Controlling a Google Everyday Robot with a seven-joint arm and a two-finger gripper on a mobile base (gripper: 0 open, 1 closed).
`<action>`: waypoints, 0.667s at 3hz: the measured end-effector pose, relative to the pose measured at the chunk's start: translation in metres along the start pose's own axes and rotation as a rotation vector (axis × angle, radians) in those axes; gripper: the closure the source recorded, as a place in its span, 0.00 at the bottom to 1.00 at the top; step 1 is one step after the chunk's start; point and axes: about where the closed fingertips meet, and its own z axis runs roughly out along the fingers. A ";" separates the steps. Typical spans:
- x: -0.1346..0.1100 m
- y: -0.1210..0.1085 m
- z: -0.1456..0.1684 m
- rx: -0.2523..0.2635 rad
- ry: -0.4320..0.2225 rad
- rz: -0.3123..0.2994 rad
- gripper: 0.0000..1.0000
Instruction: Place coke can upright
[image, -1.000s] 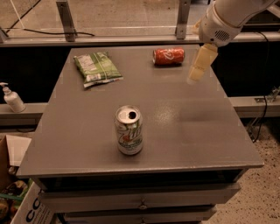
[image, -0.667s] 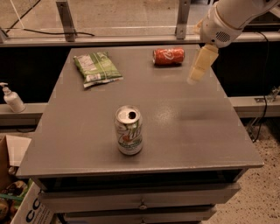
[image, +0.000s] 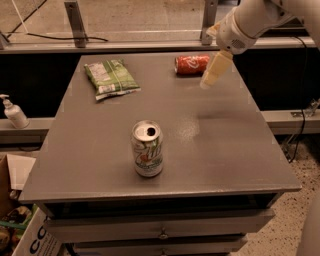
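Observation:
My gripper moves to the middle of the body (image: 195, 64) of the red coke can next and closes there.
The red coke can (image: 191, 64) lies on its side near the far edge of the grey table (image: 225, 145), right of centre. My gripper (image: 208, 81) hangs from the white arm at the upper right. It points down and to the left, just right of the can and slightly nearer to me, above the table top. It holds nothing that I can see. Its tip is close to the can's right end; I cannot tell whether they touch.
A white and green soda can (image: 147, 149) stands upright at the table's front centre. A green snack bag (image: 111, 77) lies at the far left. A white pump bottle (image: 14, 112) stands on the ledge at the left. A cardboard box (image: 20, 225) sits on the floor at lower left.
My gripper has moved left, closer to the coke can. The cans and the bag have not moved.

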 end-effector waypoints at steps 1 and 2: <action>-0.008 -0.025 0.031 -0.001 -0.034 -0.011 0.00; -0.013 -0.045 0.062 -0.002 -0.037 -0.003 0.00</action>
